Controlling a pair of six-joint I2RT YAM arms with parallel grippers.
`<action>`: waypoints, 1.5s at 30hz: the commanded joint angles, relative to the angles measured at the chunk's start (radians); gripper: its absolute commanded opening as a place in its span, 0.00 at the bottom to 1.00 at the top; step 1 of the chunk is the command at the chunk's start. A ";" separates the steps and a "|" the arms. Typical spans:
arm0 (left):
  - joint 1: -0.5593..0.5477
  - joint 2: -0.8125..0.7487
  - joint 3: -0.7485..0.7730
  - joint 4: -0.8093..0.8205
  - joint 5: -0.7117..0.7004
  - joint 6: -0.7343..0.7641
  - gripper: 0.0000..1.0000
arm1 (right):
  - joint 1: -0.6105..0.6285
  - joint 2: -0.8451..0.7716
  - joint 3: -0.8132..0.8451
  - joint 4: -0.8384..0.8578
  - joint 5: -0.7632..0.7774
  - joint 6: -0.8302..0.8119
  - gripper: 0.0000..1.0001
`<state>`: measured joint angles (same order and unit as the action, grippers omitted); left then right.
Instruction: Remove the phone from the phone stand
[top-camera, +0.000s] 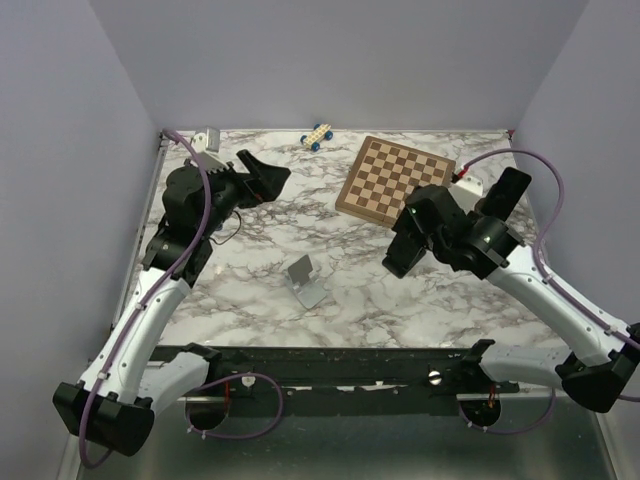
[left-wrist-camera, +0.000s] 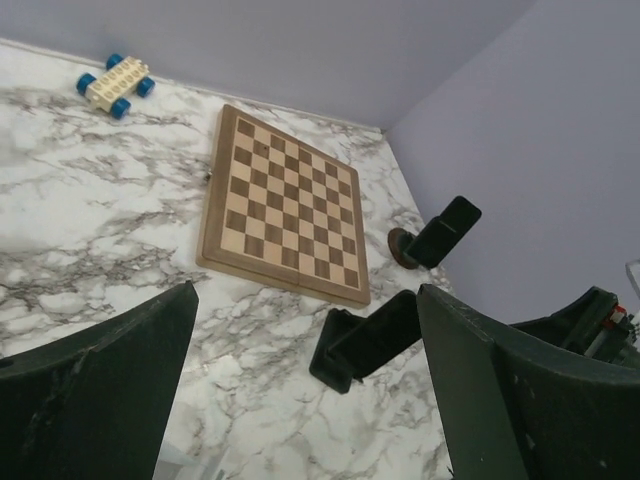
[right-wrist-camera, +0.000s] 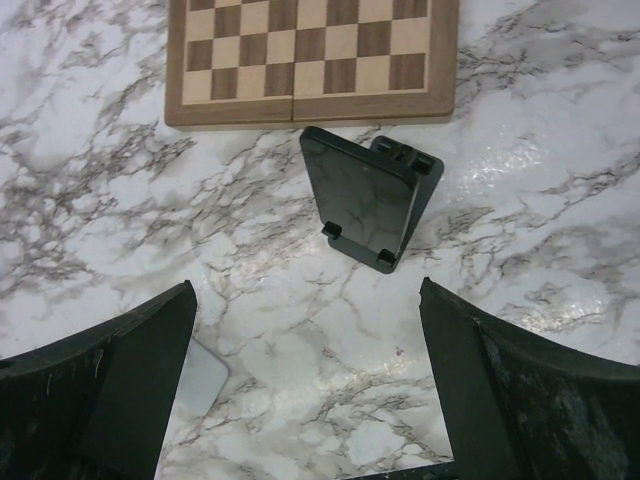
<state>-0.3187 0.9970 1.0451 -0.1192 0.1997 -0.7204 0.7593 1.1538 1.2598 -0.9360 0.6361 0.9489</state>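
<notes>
Next, my right gripper closes on the phone's long sides near the phone's top edge (top-camera: 410, 237) (right-wrist-camera: 359, 164), since that edge sticks up clear of the black phone stand.
A black phone (right-wrist-camera: 362, 195) leans in a black phone stand (right-wrist-camera: 412, 165) on the marble table, just in front of the chessboard's near edge. It also shows in the left wrist view (left-wrist-camera: 385, 328). My right gripper (right-wrist-camera: 307, 290) is open and empty. It hovers above the table on the near side of the stand, with the phone ahead of the fingers and apart from them. In the top view the right gripper (top-camera: 415, 235) largely covers the stand. My left gripper (top-camera: 268, 175) is open and empty at the back left, facing the phone from afar (left-wrist-camera: 308, 300).
A wooden chessboard (top-camera: 392, 180) lies at the back right. An empty grey stand (top-camera: 305, 280) sits mid-table, left of the phone. A toy car (top-camera: 318, 136) is at the back edge. A dark slab on a round brown base (left-wrist-camera: 440, 232) stands by the right wall.
</notes>
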 joint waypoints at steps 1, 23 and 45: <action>0.000 -0.073 0.044 -0.058 -0.119 0.165 0.99 | 0.002 0.039 0.006 -0.137 0.132 0.166 1.00; 0.000 -0.083 0.037 -0.090 -0.192 0.159 0.98 | 0.000 0.503 0.165 -0.349 0.153 0.504 1.00; 0.000 -0.081 0.035 -0.097 -0.203 0.151 0.97 | -0.019 0.593 0.208 -0.308 0.288 0.523 1.00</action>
<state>-0.3191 0.9203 1.0718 -0.2131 0.0124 -0.5652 0.7444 1.7142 1.4265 -1.2732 0.8597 1.4746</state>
